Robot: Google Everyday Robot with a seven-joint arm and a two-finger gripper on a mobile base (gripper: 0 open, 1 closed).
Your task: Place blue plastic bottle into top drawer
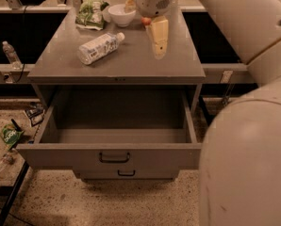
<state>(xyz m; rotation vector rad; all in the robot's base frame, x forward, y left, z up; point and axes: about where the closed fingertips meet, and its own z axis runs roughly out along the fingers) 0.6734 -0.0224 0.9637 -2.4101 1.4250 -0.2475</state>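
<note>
I will close on the middle of the blue plastic bottle (101, 47) next, between its white cap and bottom.
The clear plastic bottle (99, 47) lies on its side on the grey cabinet top (131, 65), left of centre, white cap pointing back right. The top drawer (107, 150) is pulled out wide, with nothing inside and its dark bar handle (114, 157) on the front. My gripper (158, 37) hangs point down over the cabinet top, right of the bottle and apart from it. It holds nothing that I can see.
A white bowl (121, 14), a green bag (89, 14) and a red apple (145, 21), half hidden by my wrist, sit at the back of the top. My arm (253, 126) fills the right side. A small bottle (11, 53) and litter (9, 135) lie to the left.
</note>
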